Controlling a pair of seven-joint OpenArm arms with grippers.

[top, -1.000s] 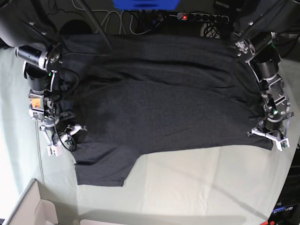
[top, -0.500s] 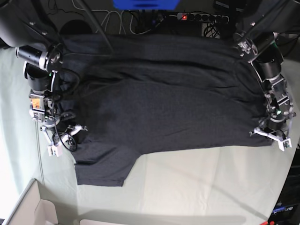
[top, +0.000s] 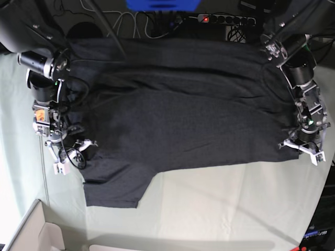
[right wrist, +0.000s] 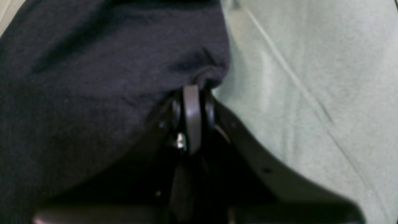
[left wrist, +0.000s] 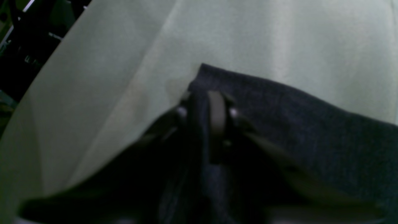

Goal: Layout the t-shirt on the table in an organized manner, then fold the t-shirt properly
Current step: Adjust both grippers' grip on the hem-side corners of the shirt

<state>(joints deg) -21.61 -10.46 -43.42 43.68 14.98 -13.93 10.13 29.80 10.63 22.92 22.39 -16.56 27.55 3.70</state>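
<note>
The t-shirt's corner lies flat by my left gripper's fingers, so next my left gripper opens and pinches the t-shirt's edge there (left wrist: 194,89) before both grippers pull the t-shirt back toward my base.
The black t-shirt (top: 178,115) lies spread wide across the pale grey-green table (top: 225,209), one sleeve pointing toward the front left. My left gripper (top: 303,150) is at the shirt's right front corner. In the left wrist view its jaws (left wrist: 202,105) stand slightly open, with the t-shirt (left wrist: 311,130) corner still lying between them on the table (left wrist: 248,31). My right gripper (top: 70,157) is at the shirt's left edge. The right wrist view shows this gripper (right wrist: 194,90) shut on a bunched fold of the t-shirt (right wrist: 93,77), low over the table (right wrist: 311,77).
A cardboard box (top: 31,235) sits at the front left corner. A power strip (top: 225,20) and cables run along the back edge. The table's right edge is close beside my left gripper, with dark shelving (top: 324,230) beyond it.
The left gripper's jaws have parted and it has shifted slightly back from the shirt's right front corner, which has settled flatter. The right arm has not moved.
</note>
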